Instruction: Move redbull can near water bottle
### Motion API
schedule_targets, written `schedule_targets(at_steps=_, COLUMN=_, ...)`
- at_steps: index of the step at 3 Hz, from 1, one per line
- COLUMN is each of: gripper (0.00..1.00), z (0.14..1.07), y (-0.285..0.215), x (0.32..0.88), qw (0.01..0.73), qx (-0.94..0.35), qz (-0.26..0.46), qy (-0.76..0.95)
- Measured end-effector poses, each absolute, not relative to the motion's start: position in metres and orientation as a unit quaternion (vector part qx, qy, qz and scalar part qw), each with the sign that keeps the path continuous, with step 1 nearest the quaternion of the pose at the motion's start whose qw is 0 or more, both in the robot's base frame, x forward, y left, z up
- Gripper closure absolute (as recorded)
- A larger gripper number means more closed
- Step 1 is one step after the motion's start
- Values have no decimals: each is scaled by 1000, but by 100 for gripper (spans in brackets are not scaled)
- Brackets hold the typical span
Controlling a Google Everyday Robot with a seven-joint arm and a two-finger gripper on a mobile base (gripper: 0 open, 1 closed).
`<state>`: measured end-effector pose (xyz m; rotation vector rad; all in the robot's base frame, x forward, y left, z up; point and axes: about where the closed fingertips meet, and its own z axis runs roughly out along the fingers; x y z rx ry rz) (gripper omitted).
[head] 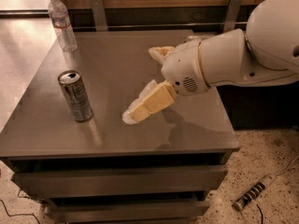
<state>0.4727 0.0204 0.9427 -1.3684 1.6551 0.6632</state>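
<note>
The middle of the redbull can's body [77,98], below its shiny top, is the next place for my gripper to go to and close.
The redbull can [75,95], slim and silvery-grey with a shiny top, stands upright near the front left of the grey table [112,50]. The water bottle [62,23], clear with a white cap and label, stands at the far left corner. My gripper [139,84] is over the middle of the table, to the right of the can and apart from it. It is open and empty, with its cream fingers [147,104] spread wide. The white arm comes in from the right.
The table has drawers [117,181] below its front edge. A wooden wall with metal brackets [98,10] runs behind it. A power strip [252,195] lies on the speckled floor at the lower right.
</note>
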Motion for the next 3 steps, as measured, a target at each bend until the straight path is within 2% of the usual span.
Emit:
schedule_targets(at_steps=1, gripper=0, z=934, y=48, x=495, qw=456, qx=-556, qz=273, qy=639)
schedule_targets(at_steps=3, gripper=0, z=914, y=106, x=516, qw=483, qx=-548, qz=337, qy=594)
